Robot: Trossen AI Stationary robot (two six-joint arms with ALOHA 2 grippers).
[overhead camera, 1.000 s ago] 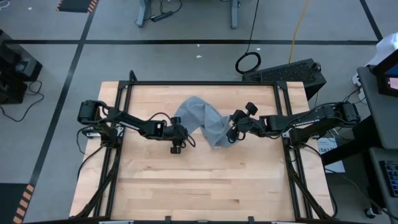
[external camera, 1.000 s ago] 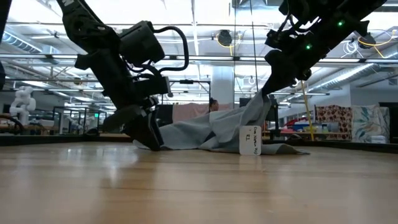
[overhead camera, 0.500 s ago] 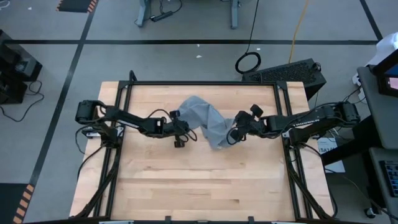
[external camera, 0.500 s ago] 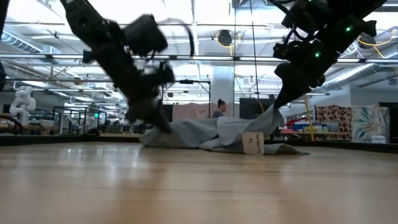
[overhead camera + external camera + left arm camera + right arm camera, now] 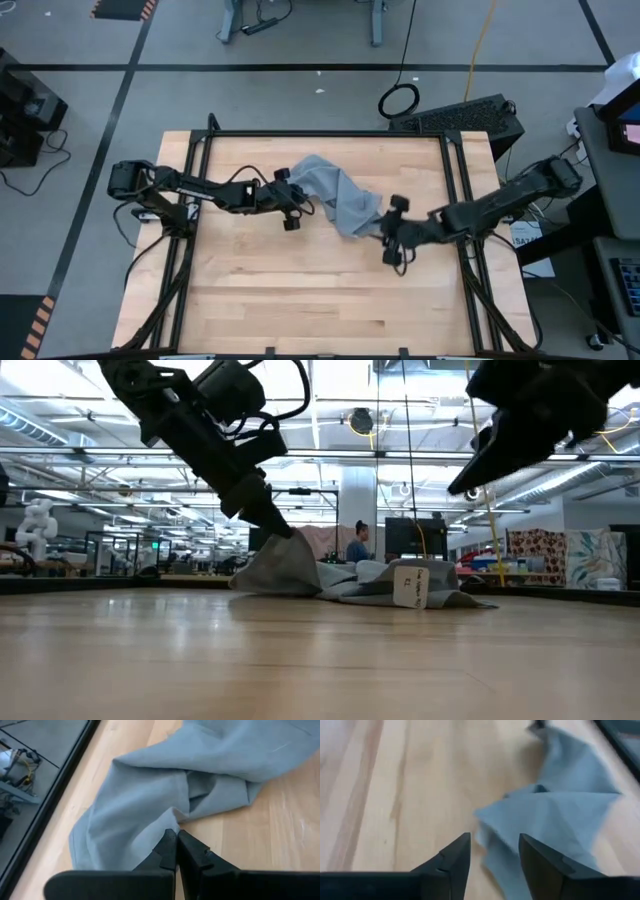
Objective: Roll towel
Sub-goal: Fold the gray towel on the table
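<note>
My right gripper is to go next to the grey-blue towel's near corner [image 5: 348,233] [image 5: 480,814], the one that points towards the bare wood, and close there.
The grey-blue towel [image 5: 335,195] lies crumpled on the wooden table [image 5: 300,290], a little beyond its middle. A white tag [image 5: 410,585] shows at its near right end. My left gripper [image 5: 175,836] is shut on the towel's left part [image 5: 300,200]. My right gripper [image 5: 383,235] stands open just off the towel's near right corner. In the low view it [image 5: 470,480] hangs well above the cloth. In the right wrist view the towel [image 5: 560,810] lies ahead of the open fingers [image 5: 462,850], which touch nothing. My left gripper pinches the towel's left edge [image 5: 167,822] between its two shut fingers, slanting down from the table's left side. That edge is drawn up into a small peak [image 5: 280,550] below the fingers. The rest of the towel lies slack on the table.
Black frame rails [image 5: 200,170] run along the table's left, right and far sides. Bare wood [image 5: 320,300] takes up the near half of the table. In the low view a person [image 5: 357,542] stands far behind the table.
My left gripper has shut on the towel's left edge and risen, lifting that edge. My right gripper has opened, let go of the towel's right part, and gone up and toward the near edge. The raised right part has fallen flat onto the table.
</note>
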